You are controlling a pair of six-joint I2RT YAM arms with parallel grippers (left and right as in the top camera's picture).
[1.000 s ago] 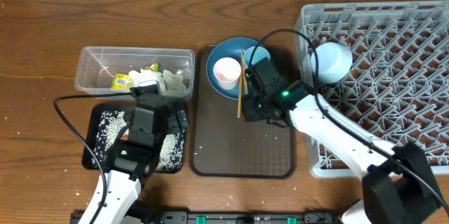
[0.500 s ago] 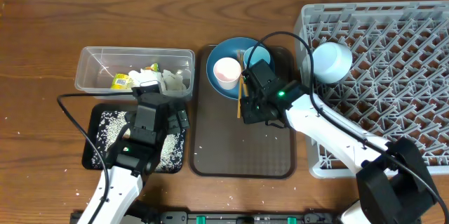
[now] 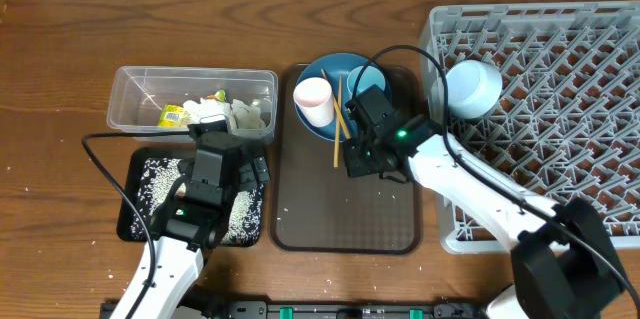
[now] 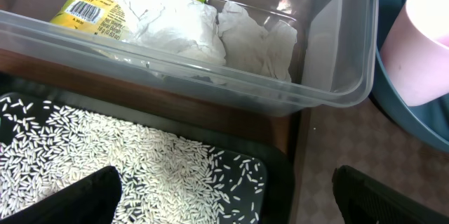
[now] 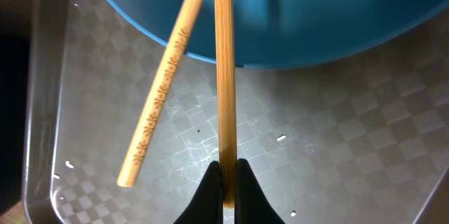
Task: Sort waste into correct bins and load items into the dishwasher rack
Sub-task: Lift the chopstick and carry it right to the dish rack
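Observation:
Next, my right gripper releases the wooden chopstick among the grey dishwasher rack's wires (image 3: 518, 155), beside the white bowl and nearer to me than that bowl is.
My right gripper (image 5: 224, 182) is shut on one wooden chopstick (image 5: 224, 76) and holds its lower end just above the brown serving tray (image 3: 345, 209). The other chopstick (image 5: 165, 83) lies slanted beside it, its far end on the dark blue plate (image 3: 362, 77). The white cup with pink inside (image 3: 314, 101) lies on the plate's left side. The light blue cup (image 3: 472, 87) sits in the grey dishwasher rack (image 3: 570, 79). My left gripper (image 4: 224, 206) is open and empty over the rice (image 4: 105, 154) in the black tray (image 3: 135, 174). The white bowl is in the rack.
The clear tub (image 3: 135, 84) behind the black tray holds the yellow-green wrapper (image 4: 88, 6) and crumpled tissue (image 4: 189, 27). A few rice grains lie on the serving tray. The rack stands close to the tray's right edge.
The right gripper has drawn one chopstick away from the other, so the pair now splays apart. The pink cup has shifted left on the plate. The left arm has not moved.

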